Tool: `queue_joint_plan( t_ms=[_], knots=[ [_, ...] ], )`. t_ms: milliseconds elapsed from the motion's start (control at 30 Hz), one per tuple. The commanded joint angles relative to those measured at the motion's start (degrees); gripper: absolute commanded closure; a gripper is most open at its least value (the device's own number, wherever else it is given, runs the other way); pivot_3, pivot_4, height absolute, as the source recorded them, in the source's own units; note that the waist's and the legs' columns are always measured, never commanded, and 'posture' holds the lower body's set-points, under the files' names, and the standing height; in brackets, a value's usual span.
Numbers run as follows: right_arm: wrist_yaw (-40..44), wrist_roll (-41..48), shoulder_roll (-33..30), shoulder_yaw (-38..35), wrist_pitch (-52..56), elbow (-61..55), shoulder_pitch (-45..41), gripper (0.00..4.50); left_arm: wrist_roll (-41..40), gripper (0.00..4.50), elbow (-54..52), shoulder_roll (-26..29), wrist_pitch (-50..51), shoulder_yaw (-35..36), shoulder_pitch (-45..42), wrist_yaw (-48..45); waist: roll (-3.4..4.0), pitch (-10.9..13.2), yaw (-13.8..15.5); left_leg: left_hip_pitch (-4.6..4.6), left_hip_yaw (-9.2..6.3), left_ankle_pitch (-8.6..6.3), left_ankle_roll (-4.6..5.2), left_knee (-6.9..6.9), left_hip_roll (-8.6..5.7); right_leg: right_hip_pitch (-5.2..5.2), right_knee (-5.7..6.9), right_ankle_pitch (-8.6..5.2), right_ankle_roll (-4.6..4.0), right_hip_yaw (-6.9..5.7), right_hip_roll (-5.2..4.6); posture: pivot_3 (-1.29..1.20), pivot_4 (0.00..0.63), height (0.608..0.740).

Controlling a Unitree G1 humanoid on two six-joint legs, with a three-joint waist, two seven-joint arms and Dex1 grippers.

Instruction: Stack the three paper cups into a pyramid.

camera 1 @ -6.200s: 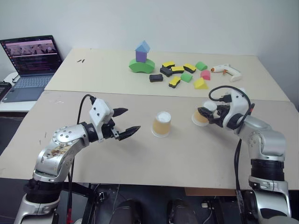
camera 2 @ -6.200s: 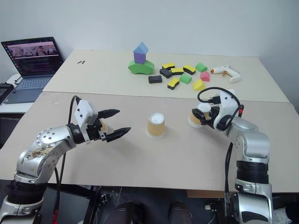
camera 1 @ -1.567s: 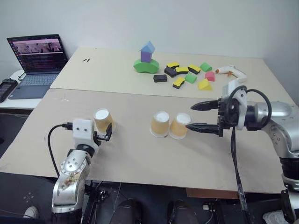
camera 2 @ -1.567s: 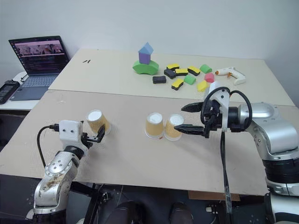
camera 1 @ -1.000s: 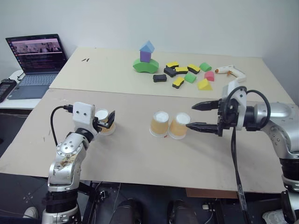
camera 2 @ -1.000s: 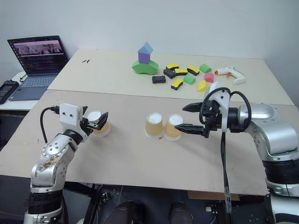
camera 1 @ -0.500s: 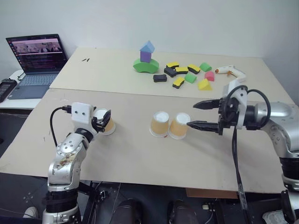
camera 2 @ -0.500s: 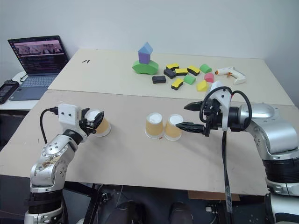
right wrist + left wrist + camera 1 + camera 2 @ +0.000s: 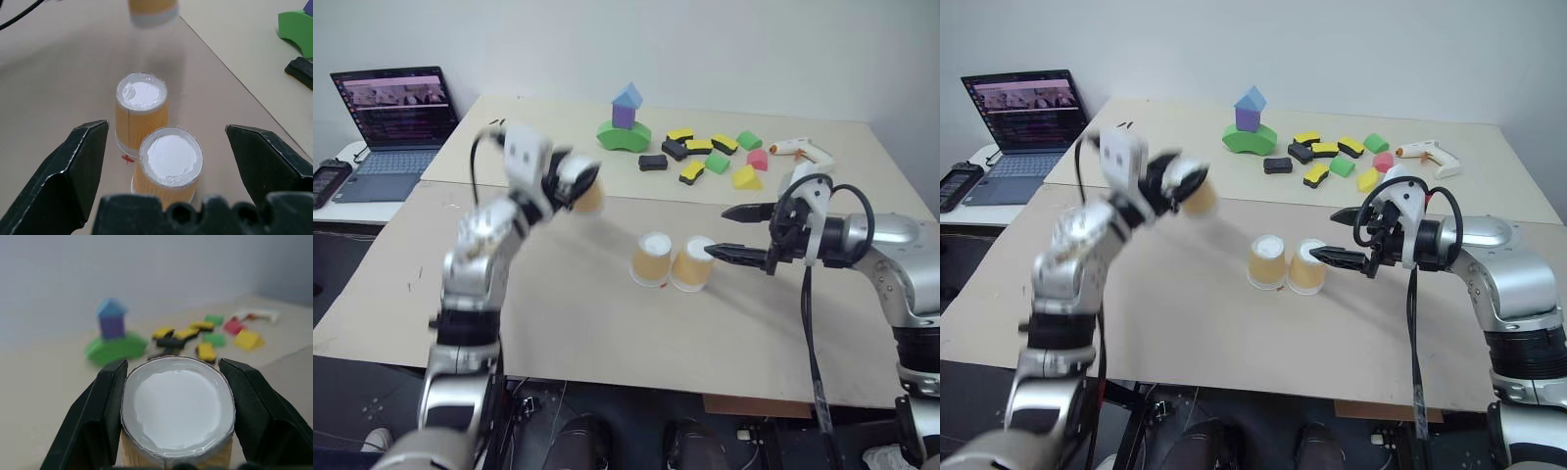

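My left gripper is going to release the third paper cup, now held in the air, across the white bases of the two [image 9: 675,245] touching cups.
Two tan paper cups [image 9: 652,258] [image 9: 691,264] stand upside down, side by side and touching, in the middle of the near table. The third paper cup [image 9: 589,199] hangs in the air to their left and farther back. My left gripper [image 9: 576,184] is shut on it. In the left wrist view this cup [image 9: 177,411] sits between the two black fingers [image 9: 105,416], white base facing the camera. My right gripper [image 9: 718,231] stands open just right of the two cups, level with them, touching neither. No pyramid stands.
On the far table are a green-purple-blue block tower [image 9: 626,122], several loose foam blocks [image 9: 705,157] and a white glue gun [image 9: 800,149]. An open laptop [image 9: 391,108] sits at the far left. A seam [image 9: 705,204] runs between the two tables.
My left gripper closed on the left cup, then lifted it off the table and carried it up and to the right. The right gripper has set a cup down beside another and opened.
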Motion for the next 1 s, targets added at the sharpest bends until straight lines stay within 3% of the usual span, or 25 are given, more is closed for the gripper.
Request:
queue_joint_plan(
  t_ms=[33,267,400,633,1000],
  knots=[
    [-2.6,-0.3,0.5,-2.9,-1.2,-0.6,-0.5,0.0,-1.2,1.98,14.1,2.3,-5.4,-2.0,-13.5,-14.2,0.01,0.0,-0.3,0.06,0.01,0.0,0.0,-0.17,-0.03,0.04,0.02,0.0,0.02,0.01,0.0,0.0,0.15,0.695],
    [-6.2,0.3,0.9,-5.1,0.0,-4.1,3.2,0.0,0.8,1.98,41.3,1.7,-7.5,-5.7,-33.1,-34.4,0.0,0.0,-0.9,-0.08,-0.08,0.0,0.01,-0.46,-0.09,-0.09,-0.02,-0.19,0.19,-0.16,0.19,0.0,0.15,0.695],
    [-7.4,1.0,0.5,-6.7,0.6,-6.4,6.0,0.0,4.5,1.98,51.6,-1.0,-13.1,-8.1,-38.3,-40.8,0.01,0.0,-0.8,-0.14,-0.22,0.0,0.01,-0.45,-0.23,-0.05,-0.03,-0.25,0.26,-0.21,0.14,0.0,0.15,0.695],
    [-8.8,1.1,-0.2,-8.8,0.7,-8.4,9.6,0.0,7.0,1.98,56.8,-6.8,-16.6,-9.3,-38.9,-48.3,-0.01,0.0,-1.1,-0.25,-0.26,0.0,0.01,-0.33,-0.24,-0.12,0.03,-0.24,0.25,-0.17,0.09,0.0,0.15,0.695],
    [-9.7,1.4,-0.7,-9.4,1.8,-10.2,11.3,0.0,8.0,1.98,57.8,-12.4,-15.5,-8.6,-37.9,-50.4,-0.01,0.0,-1.3,-0.25,-0.33,0.0,0.02,-0.27,-0.23,-0.12,0.05,-0.24,0.24,-0.17,0.08,0.0,0.15,0.695]
  ],
)
